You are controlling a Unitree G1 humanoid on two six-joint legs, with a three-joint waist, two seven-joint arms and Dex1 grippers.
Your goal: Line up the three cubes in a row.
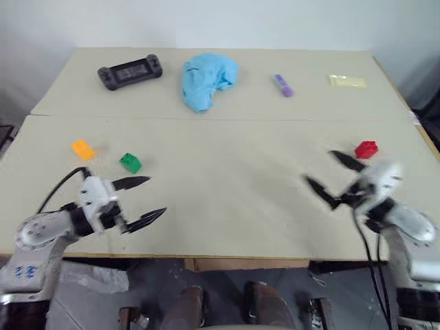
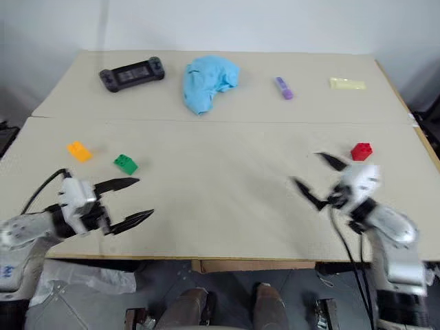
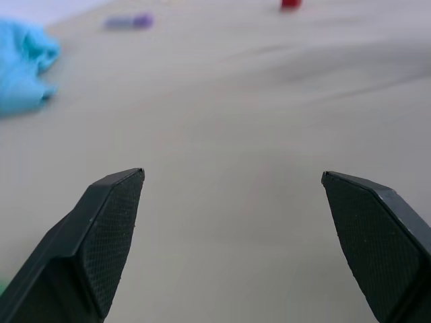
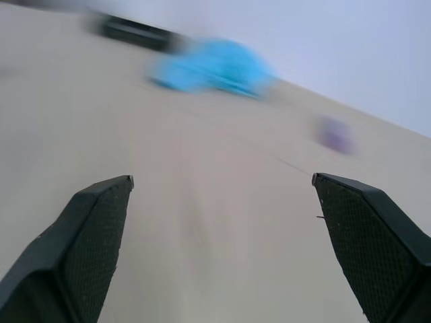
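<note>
I will use my left gripper to close on the opposite sides of the green cube (image 1: pixel 129 165) (image 3: pixel 3 285), the one that lies nearer the middle of the table than the orange-yellow cube.
The orange-yellow cube (image 1: pixel 82 148) and the green cube (image 1: pixel 130 162) lie close together on the left of the near table. Far off on the right sits the red cube (image 1: pixel 366 148). My left gripper (image 1: pixel 148 199) hovers open and empty just in front of the green cube, fingers pointing toward the table's middle. My right gripper (image 1: pixel 330 175) stands open and empty just left of the red cube, near the front edge. The left wrist view looks between its fingertips (image 3: pixel 111 222) across bare table to the red cube (image 3: pixel 290 4).
On the far table lie a black game controller (image 1: pixel 130 71), a crumpled blue cloth (image 1: pixel 207 79), a purple marker (image 1: pixel 283 84) and a pale yellow packet (image 1: pixel 347 81). A seam (image 1: pixel 220 118) runs between the two tables. The table's front edge (image 1: pixel 206 257) is close under both grippers.
</note>
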